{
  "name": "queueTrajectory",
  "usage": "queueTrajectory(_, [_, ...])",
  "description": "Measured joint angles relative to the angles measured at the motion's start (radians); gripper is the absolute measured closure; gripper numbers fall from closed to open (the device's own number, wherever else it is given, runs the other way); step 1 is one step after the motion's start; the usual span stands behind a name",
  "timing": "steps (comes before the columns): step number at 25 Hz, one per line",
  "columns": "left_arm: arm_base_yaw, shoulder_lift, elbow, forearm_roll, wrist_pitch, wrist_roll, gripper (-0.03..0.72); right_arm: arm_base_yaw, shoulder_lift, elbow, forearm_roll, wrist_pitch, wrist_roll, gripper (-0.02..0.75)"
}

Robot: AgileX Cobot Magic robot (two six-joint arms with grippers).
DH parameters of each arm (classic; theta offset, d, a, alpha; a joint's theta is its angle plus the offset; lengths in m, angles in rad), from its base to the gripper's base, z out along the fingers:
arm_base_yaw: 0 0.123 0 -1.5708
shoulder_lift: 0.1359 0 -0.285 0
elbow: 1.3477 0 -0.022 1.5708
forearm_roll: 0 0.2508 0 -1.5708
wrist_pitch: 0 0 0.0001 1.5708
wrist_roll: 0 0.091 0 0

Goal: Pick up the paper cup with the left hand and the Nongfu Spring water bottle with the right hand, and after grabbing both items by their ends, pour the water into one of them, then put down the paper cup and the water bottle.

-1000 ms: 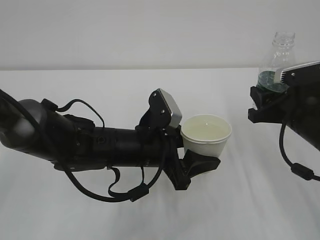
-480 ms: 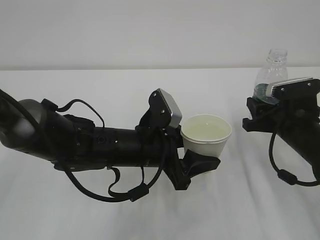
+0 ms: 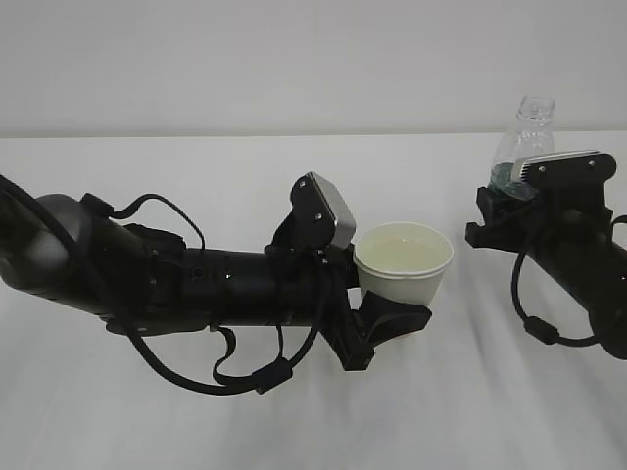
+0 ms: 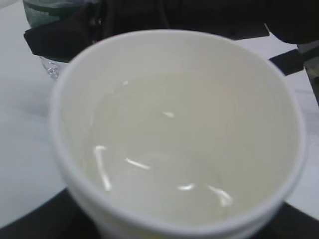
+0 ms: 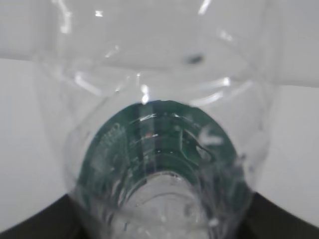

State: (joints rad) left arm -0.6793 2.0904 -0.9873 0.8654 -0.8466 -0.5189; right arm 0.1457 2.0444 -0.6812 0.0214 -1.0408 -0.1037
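Observation:
I should use my right gripper to stand the water bottle on the white cloth (image 3: 479, 227) next to the paper cup, a little closer to the wall.
The paper cup (image 3: 403, 264) is upright above the table with my left gripper (image 3: 396, 290) shut on its lower part; one black finger (image 3: 394, 320) shows beneath it. Water (image 4: 164, 149) lies in the cup, with glints on its surface, and the cup (image 4: 75, 99) fills the left wrist view. At the right, my right gripper (image 3: 502, 210) is shut on the lower body of the Nongfu Spring water bottle (image 3: 530, 128), which stands upright with no cap. The bottle's green label (image 5: 149, 144) and clear ribbed wall fill the right wrist view. Cup and bottle are apart.
A white cloth covers the table (image 3: 196, 421), with a plain pale wall behind. The left arm's loose black cables (image 3: 245, 377) hang under it. The right arm's cable (image 3: 534, 328) loops below its wrist.
My right arm has come down and a little to the left with the bottle still upright in it. The left arm and the cup have stayed where they were.

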Motion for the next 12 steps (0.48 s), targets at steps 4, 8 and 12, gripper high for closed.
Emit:
queueTrajectory(4, [0.000, 0.000, 0.000, 0.000, 0.000, 0.000, 0.235, 0.000, 0.037, -0.037, 0.001, 0.009, 0.003, 0.362])
queueTrajectory(8, [0.000, 0.000, 0.000, 0.000, 0.000, 0.000, 0.235, 0.000, 0.071, -0.072, 0.002, 0.012, 0.003, 0.362])
queueTrajectory(12, [0.000, 0.000, 0.000, -0.002, 0.000, 0.000, 0.235, 0.000, 0.102, -0.107, 0.003, 0.012, 0.003, 0.362])
